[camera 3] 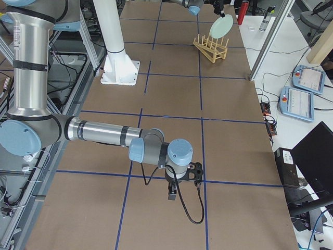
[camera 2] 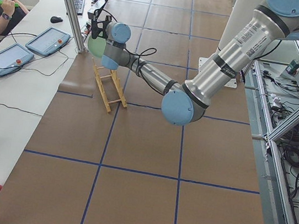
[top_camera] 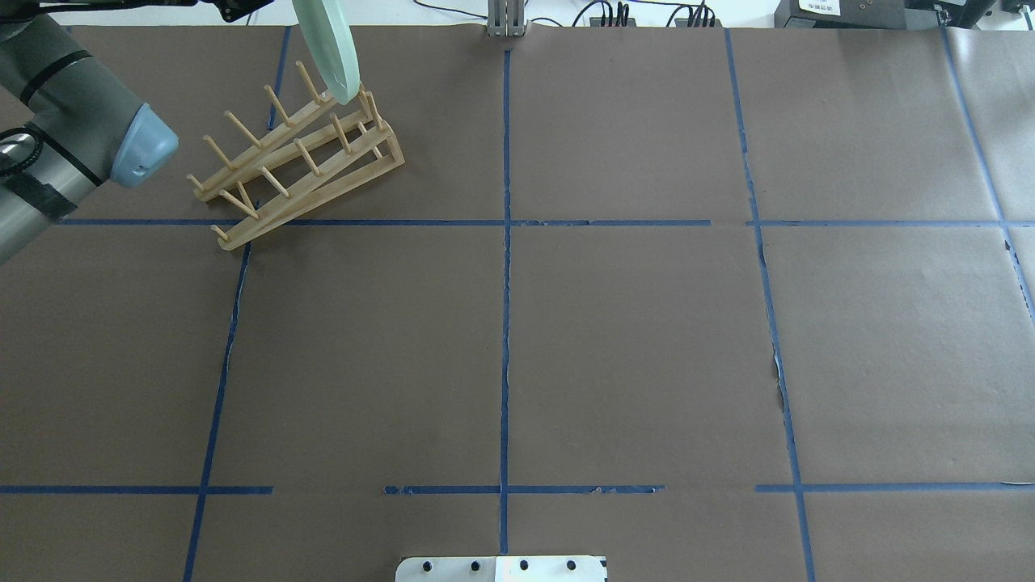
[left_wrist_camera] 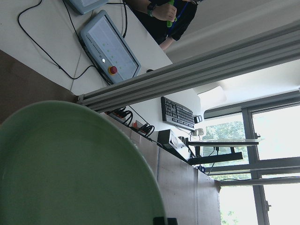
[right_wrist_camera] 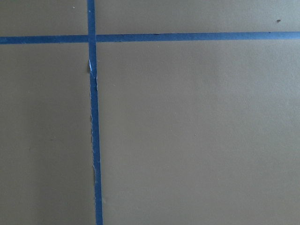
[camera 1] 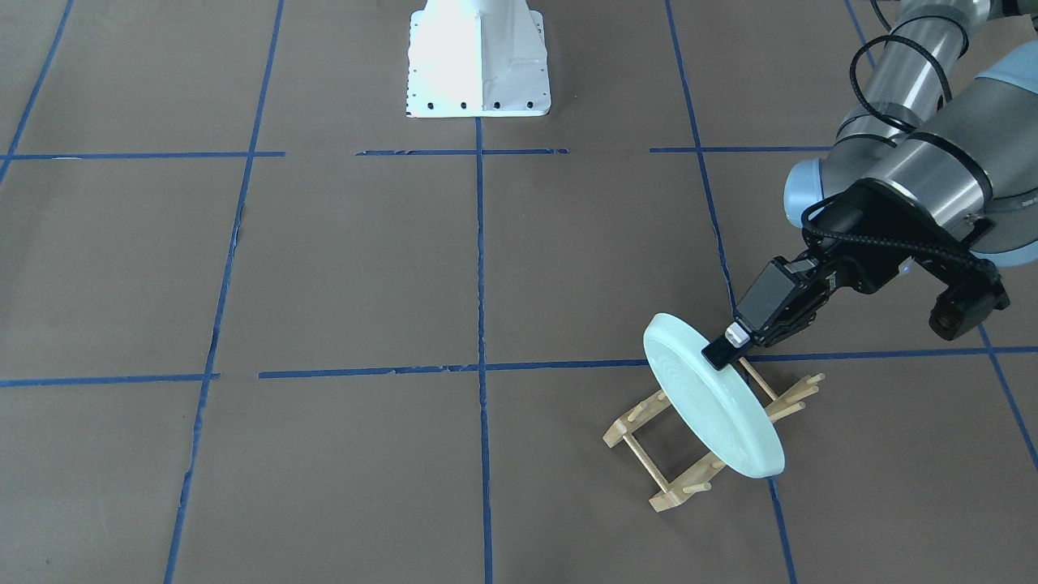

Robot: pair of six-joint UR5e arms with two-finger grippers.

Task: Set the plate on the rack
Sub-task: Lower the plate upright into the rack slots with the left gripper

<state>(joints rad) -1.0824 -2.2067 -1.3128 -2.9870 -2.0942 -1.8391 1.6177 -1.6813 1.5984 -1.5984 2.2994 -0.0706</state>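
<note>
Next, my left gripper lets go of the plate between the rack's wooden pegs (camera 1: pixel 688 435) near the rack's end crossbar farthest from my arm. The plate is now tilted over the rack.
My left gripper (camera 1: pixel 724 349) is shut on the top rim of the pale mint-green plate (camera 1: pixel 714 401). It holds the plate on edge, tilted, over the light-wood rack (camera 1: pixel 673 495). I cannot tell whether the plate's lower edge rests on the rack's upright pegs. In the overhead view the plate (top_camera: pixel 325 48) hangs at the far end of the rack (top_camera: pixel 299 166). The plate fills the lower left of the left wrist view (left_wrist_camera: pixel 70 164). My right gripper (camera 3: pixel 171 195) shows only in the exterior right view, low over the table far from the rack; I cannot tell if it is open.
The white robot base (camera 1: pixel 478 61) stands at the table's robot side. Blue tape lines grid the brown table. An aluminium post (camera 2: pixel 69 6) and the operators' desk with tablets (camera 2: pixel 12 56) lie just beyond the rack.
</note>
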